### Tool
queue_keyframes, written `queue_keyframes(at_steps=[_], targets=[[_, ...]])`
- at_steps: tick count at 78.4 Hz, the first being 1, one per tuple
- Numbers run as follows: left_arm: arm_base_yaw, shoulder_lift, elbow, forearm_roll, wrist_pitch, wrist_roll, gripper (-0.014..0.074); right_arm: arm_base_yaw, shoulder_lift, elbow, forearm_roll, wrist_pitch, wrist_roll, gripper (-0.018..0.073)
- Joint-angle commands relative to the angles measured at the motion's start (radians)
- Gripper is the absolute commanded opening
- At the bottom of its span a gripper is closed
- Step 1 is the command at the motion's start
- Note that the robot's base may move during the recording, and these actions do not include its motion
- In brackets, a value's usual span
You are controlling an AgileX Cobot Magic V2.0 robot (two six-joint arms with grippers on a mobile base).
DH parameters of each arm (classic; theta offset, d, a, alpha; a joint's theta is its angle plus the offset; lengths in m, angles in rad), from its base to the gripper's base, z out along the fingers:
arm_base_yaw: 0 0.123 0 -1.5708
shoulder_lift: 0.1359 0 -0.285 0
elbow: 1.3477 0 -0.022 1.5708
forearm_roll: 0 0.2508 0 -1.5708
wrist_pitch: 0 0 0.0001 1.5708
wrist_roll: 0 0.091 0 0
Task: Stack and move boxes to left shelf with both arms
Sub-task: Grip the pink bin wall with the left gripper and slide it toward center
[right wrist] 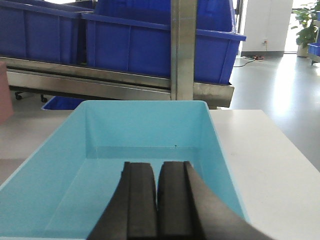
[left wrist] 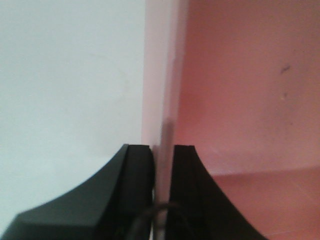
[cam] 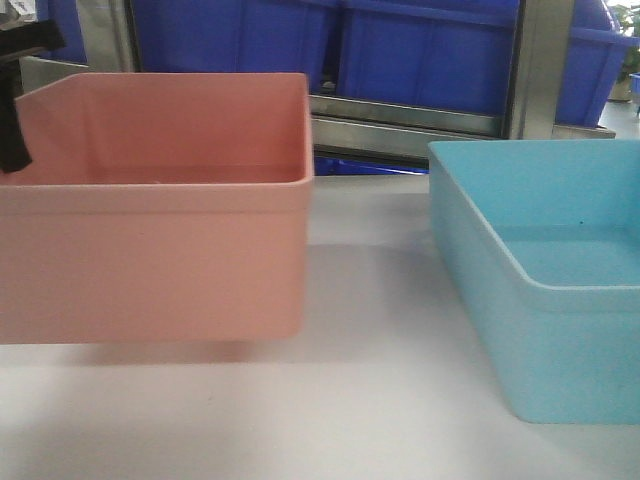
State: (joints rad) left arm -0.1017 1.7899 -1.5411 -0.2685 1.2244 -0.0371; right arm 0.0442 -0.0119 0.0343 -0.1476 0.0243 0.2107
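I should release the salmon pink box with my left gripper on the white table [cam: 287, 362] beside the light blue box.
The salmon pink box [cam: 160, 220] hangs at the left, its base a little above the white table [cam: 350, 410], with a shadow under it. My left gripper [left wrist: 162, 150] is shut on the pink box's left wall [left wrist: 157, 75], one finger [left wrist: 137, 170] outside and one inside; it shows as a black shape [cam: 12, 120] at the box's left rim. The light blue box [cam: 550, 290] sits on the table at the right. My right gripper [right wrist: 159, 167] is shut on nothing, over the near end of the blue box [right wrist: 145, 125]. I cannot tell whether the steel rack behind is the left shelf.
A steel rack [cam: 410, 115] with an upright post [right wrist: 183, 45] stands behind the table, loaded with dark blue ribbed crates [cam: 420, 50]. A gap of bare table separates the two boxes. Open floor [right wrist: 280, 85] lies to the right of the table.
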Motion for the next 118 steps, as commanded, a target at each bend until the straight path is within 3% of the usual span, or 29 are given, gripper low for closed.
queue_keyframes(at_steps=[1,9,39,53,93,101,112,118], targets=[[-0.058,-0.062,-0.016,-0.068,0.005,-0.061,-0.0004,-0.005,-0.019,-0.028,-0.007,-0.089,-0.005,0.0049],[-0.113,-0.062,0.021,-0.068,-0.063,-0.116,-0.0004,-0.005,-0.019,-0.028,-0.007,-0.089,-0.005,0.0049],[-0.263,-0.062,0.188,-0.064,-0.229,-0.207,-0.0004,-0.005,-0.019,-0.028,-0.007,-0.089,-0.005,0.0049],[-0.288,-0.062,0.243,-0.06,-0.291,-0.211,-0.0004,-0.005,-0.019,-0.028,-0.007,-0.089,-0.005,0.0049],[-0.318,-0.062,0.249,-0.05,-0.26,-0.209,0.0009,-0.005,-0.019,-0.028,-0.007,-0.089,-0.005,0.0049],[-0.318,-0.062,0.249,-0.05,-0.258,-0.209,0.0085,-0.005,-0.019,-0.028,-0.007,-0.089,-0.005,0.0049],[-0.318,-0.081,0.249,-0.05,-0.262,-0.209,0.0275,-0.005,-0.019,-0.028,-0.007,-0.089,-0.005,0.0049],[-0.318,-0.111,0.249,-0.041,-0.27,-0.209,0.0308,-0.005,-0.019,-0.028,-0.007,-0.089,-0.005,0.0049]])
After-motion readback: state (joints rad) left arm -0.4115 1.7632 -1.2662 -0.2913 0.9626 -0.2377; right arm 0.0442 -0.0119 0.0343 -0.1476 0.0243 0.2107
